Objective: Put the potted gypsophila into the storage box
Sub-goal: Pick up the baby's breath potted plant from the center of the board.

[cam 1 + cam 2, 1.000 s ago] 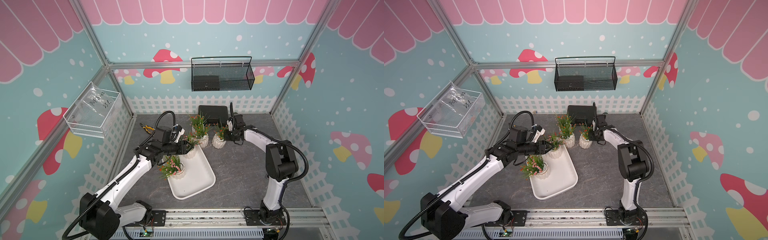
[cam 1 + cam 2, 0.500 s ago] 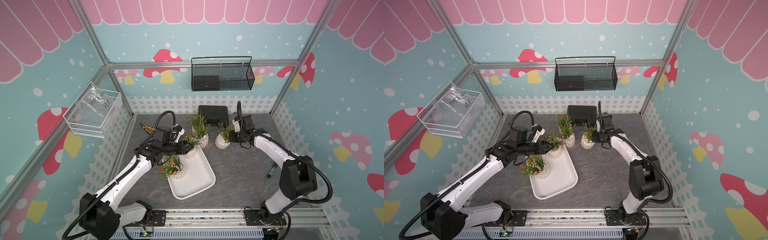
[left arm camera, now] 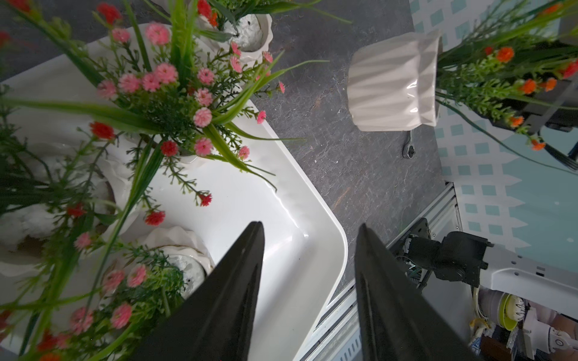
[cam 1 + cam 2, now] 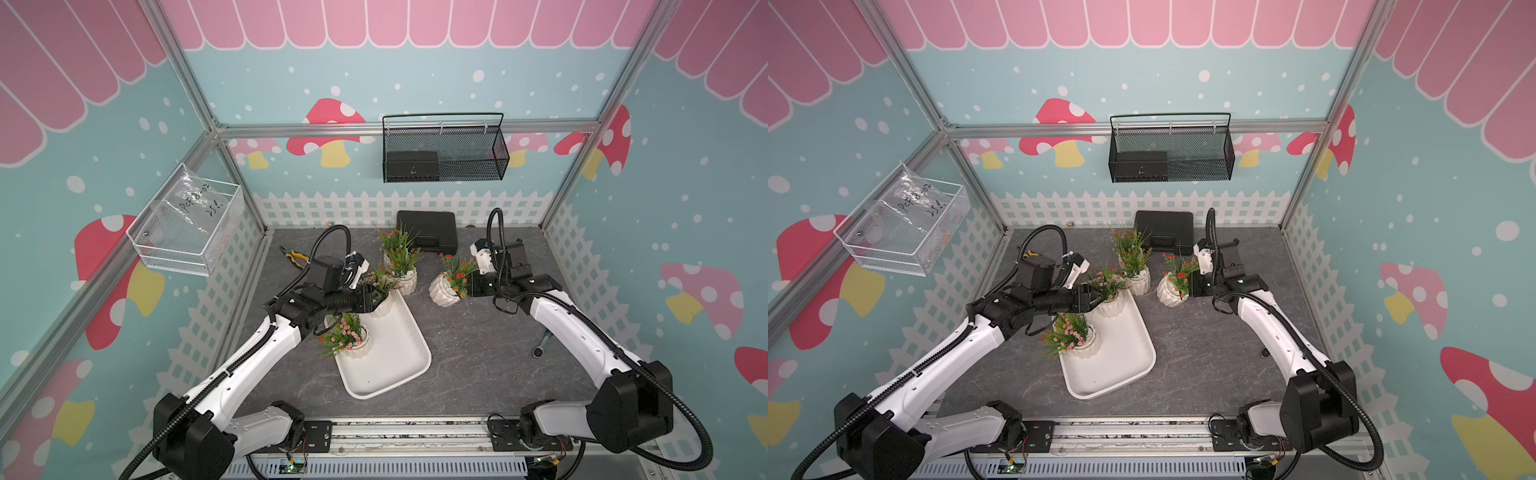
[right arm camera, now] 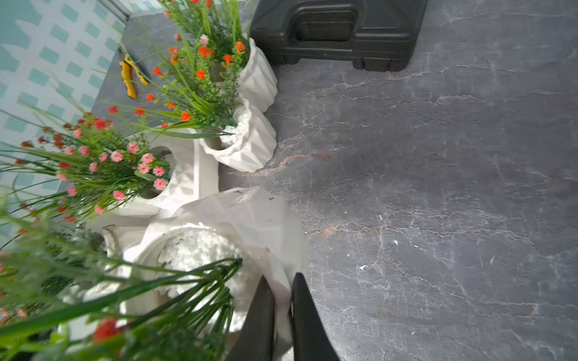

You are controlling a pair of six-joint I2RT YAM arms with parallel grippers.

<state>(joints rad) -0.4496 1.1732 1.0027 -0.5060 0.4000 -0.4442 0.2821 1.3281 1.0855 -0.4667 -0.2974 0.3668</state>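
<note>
The orange-flowered pot, now held tilted beside the box, will go down in the storage box (image 4: 385,339) beside the nearer pink-flowered pot, set there by my right gripper.
The storage box (image 4: 399,361) (image 4: 1121,361) is a shallow white tray lying mid-table. In it stand a pink-flowered potted gypsophila (image 4: 355,347) near the middle and another (image 4: 384,307) at its far end. My left gripper (image 4: 372,300) (image 3: 309,228) hovers open beside that far pot, with only the tray under its jaws. My right gripper (image 4: 467,289) (image 5: 283,281) is shut on the rim of an orange-flowered pot (image 4: 444,293) (image 3: 392,87), which is tilted, to the right of the box. Two more pots (image 4: 407,278) (image 4: 388,257) stand just beyond the box.
A black hard case (image 4: 428,237) lies at the back behind the pots. Yellow-handled pliers (image 4: 296,255) lie at the back left, and a small tool (image 4: 542,345) on the right. A black mesh basket (image 4: 444,153) and a clear bin (image 4: 187,224) hang on the walls.
My right arm's elbow has swung out to the right and lower, and the pot it grips has shifted slightly right and tilted. The left arm has stayed still.
</note>
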